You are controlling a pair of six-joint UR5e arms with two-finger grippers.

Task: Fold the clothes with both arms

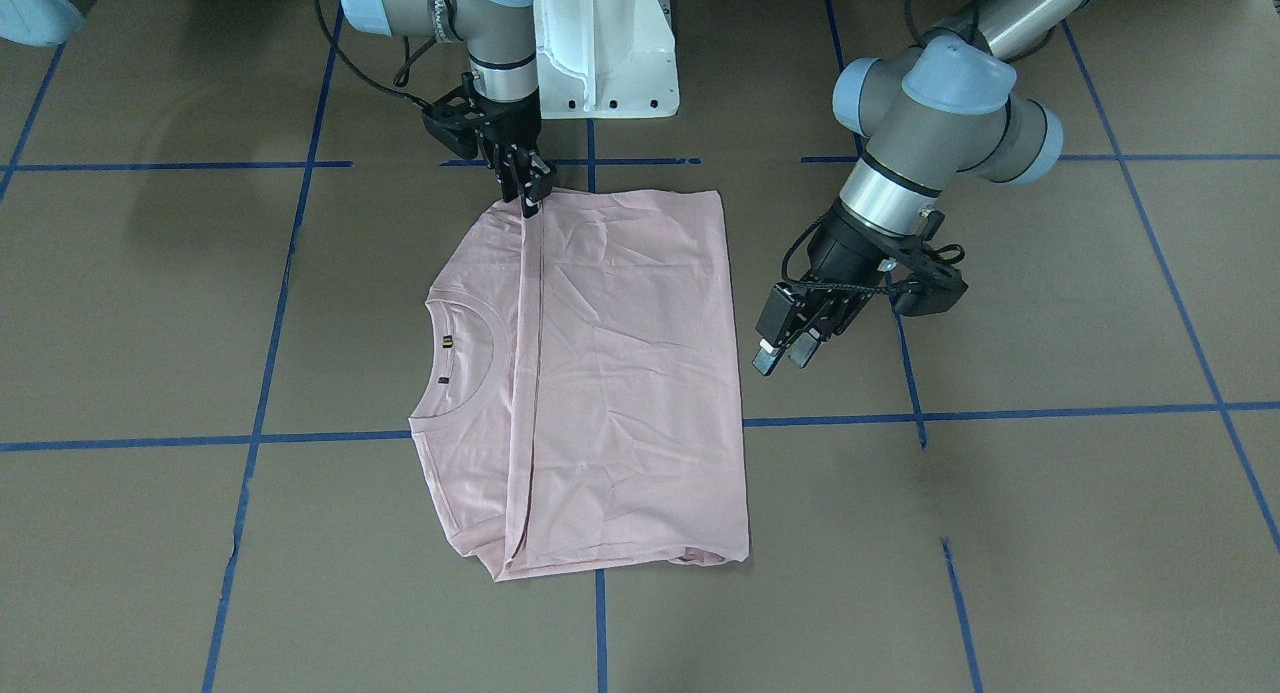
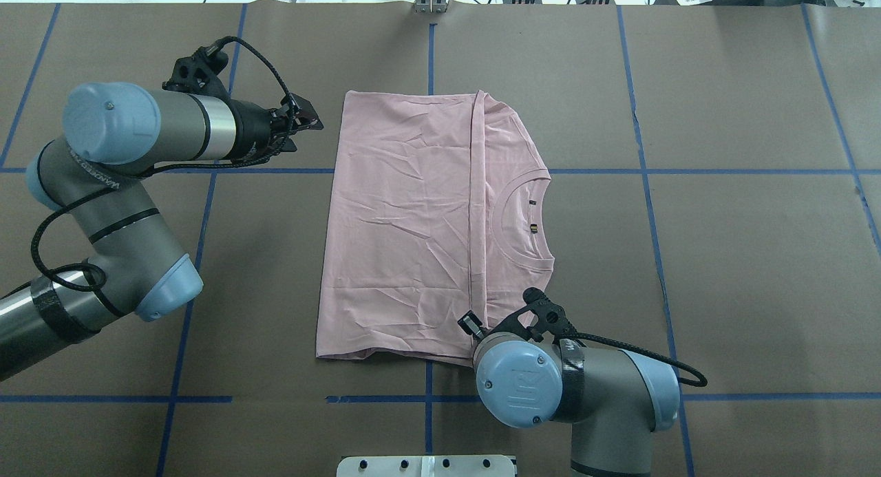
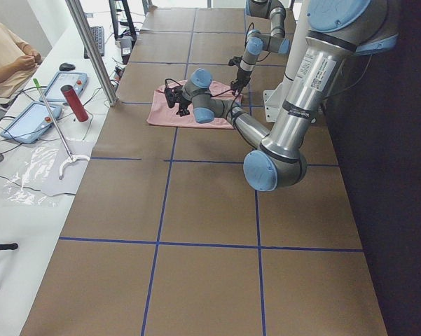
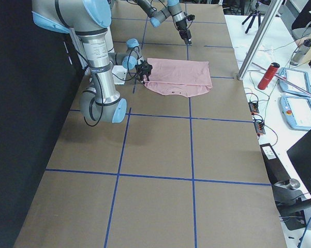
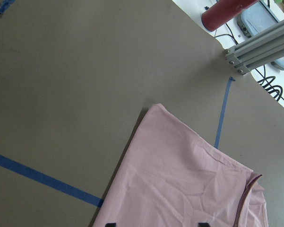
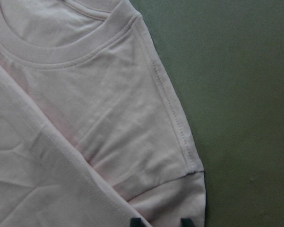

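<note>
The robot's right fingers sit inside the sleeve's outer edge over flat cloth, so the right gripper will open wider and pinch the folded edge (image 6: 124,201) and sleeve together.
The light pink T-shirt (image 1: 630,373) lies flat on the brown table (image 1: 1000,533), its lower part folded over up to the ribbed collar (image 1: 465,358); the print is hidden. In the overhead view the shirt (image 2: 399,222) sits mid-table. My right gripper (image 1: 530,205) is down at the fold line on the shirt's near edge (image 2: 471,323). Its wrist view shows the tips (image 6: 160,221) a small gap apart over flat cloth (image 6: 108,109). My left gripper (image 1: 783,356) is open and empty, just off the hem side (image 2: 313,122). Its wrist view shows the shirt's corner (image 5: 179,179).
The white pedestal base (image 1: 605,43) stands just behind the shirt. Blue tape lines (image 2: 647,174) grid the table. An aluminium post (image 4: 258,36), a red bottle (image 4: 268,76) and tablets (image 4: 297,95) sit on the far operator side, and a person (image 3: 7,56) is seated there.
</note>
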